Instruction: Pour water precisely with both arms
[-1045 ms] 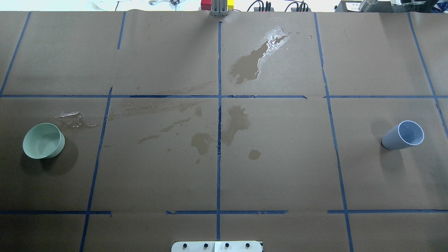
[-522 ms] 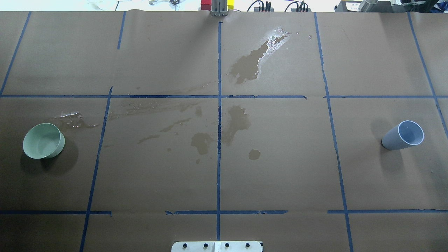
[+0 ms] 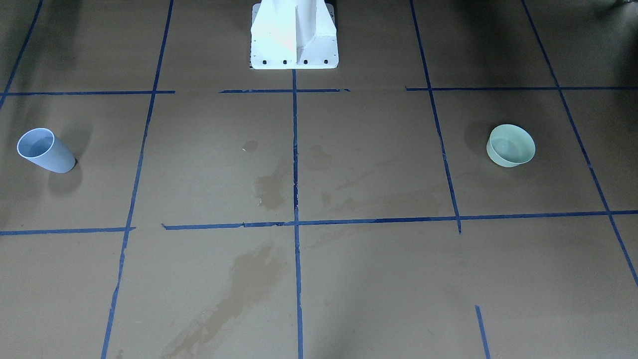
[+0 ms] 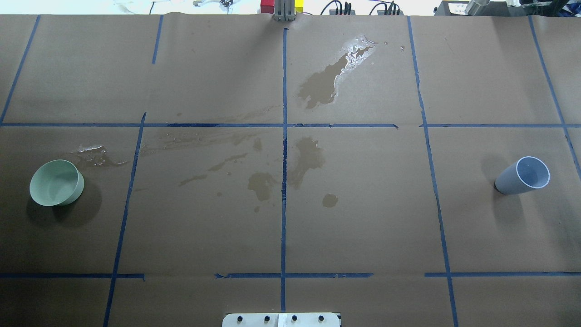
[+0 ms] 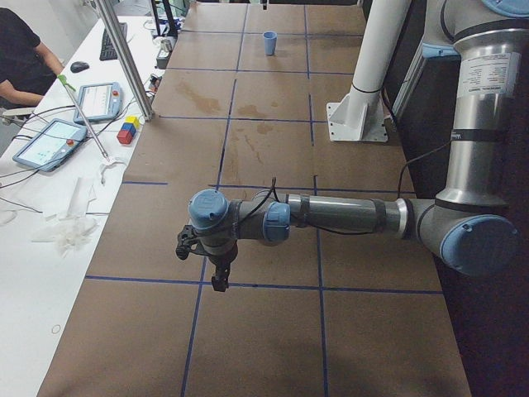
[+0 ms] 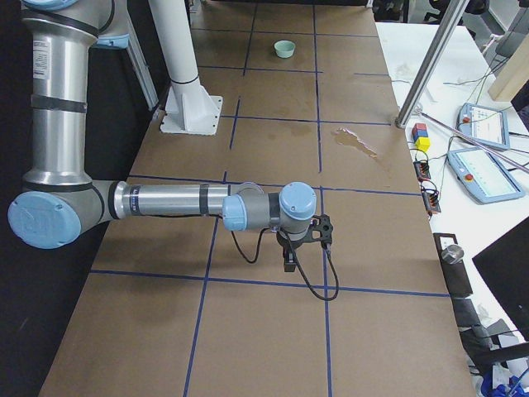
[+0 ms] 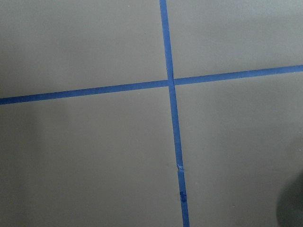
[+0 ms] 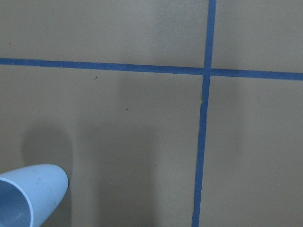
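Note:
My left gripper goes to the pale green bowl next and closes on the bowl's rim (image 3: 532,139), on the side farthest from the light blue cup.
A pale green bowl (image 4: 56,182) stands on the brown paper at the table's left end, also seen as the bowl (image 3: 511,145) from the front. A light blue cup (image 4: 522,176) stands upright at the right end; the cup (image 8: 28,194) fills the lower-left corner of the right wrist view. Water shows as a glossy sheen (image 4: 358,49) at the far middle and a small wet patch (image 4: 93,152) behind the bowl. The left arm (image 5: 347,217) holds its left gripper (image 5: 208,265) high above the paper, and the right arm (image 6: 165,200) does the same with the right gripper (image 6: 302,246). I cannot tell their state.
Dark damp stains (image 4: 308,159) mark the middle of the paper between blue tape lines. The white pedestal (image 3: 294,35) stands at the robot's side. Beyond the table's far edge are tablets (image 5: 45,142), coloured blocks (image 5: 128,131), a metal pole (image 5: 124,58) and a seated person (image 5: 21,58).

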Robot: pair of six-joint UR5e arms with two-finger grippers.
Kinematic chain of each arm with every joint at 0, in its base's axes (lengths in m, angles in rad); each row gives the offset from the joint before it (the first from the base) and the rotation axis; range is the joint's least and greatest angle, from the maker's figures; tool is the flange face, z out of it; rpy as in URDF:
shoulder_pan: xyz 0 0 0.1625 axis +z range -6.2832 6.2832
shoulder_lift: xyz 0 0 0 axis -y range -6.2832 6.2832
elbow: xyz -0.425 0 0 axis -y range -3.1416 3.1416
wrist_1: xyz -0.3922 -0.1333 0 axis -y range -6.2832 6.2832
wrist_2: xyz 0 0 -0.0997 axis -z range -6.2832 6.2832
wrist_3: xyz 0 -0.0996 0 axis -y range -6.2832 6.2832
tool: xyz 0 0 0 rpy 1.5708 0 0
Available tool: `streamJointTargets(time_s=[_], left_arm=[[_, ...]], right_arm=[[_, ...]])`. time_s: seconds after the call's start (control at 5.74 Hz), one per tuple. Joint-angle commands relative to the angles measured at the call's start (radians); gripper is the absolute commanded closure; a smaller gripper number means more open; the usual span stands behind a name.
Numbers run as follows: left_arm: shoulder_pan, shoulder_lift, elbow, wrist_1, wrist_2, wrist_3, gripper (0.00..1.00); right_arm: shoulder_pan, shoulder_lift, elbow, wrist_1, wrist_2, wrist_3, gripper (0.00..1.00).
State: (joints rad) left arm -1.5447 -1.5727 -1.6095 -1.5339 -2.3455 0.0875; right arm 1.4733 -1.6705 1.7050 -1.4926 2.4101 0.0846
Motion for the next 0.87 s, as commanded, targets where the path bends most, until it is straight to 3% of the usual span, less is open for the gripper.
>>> streamJointTargets(time_s=[0.0, 0.35, 0.7], left_arm=[[0.0, 0.002, 0.0, 0.0, -0.001, 0.001, 0.0], [0.0, 0.005, -0.004, -0.035, -0.002, 0.006, 0.0], [0.041, 0.055, -0.003, -0.206, -0.001, -0.024, 0.0]], right_arm=[[-0.002, -0.002, -0.001, 0.021, 0.001, 0.007, 0.0], [-0.005, 0.0, -0.001, 0.023, 0.0, 0.004, 0.0], [-0.007, -0.002, 0.001, 0.023, 0.0, 0.004, 0.0]])
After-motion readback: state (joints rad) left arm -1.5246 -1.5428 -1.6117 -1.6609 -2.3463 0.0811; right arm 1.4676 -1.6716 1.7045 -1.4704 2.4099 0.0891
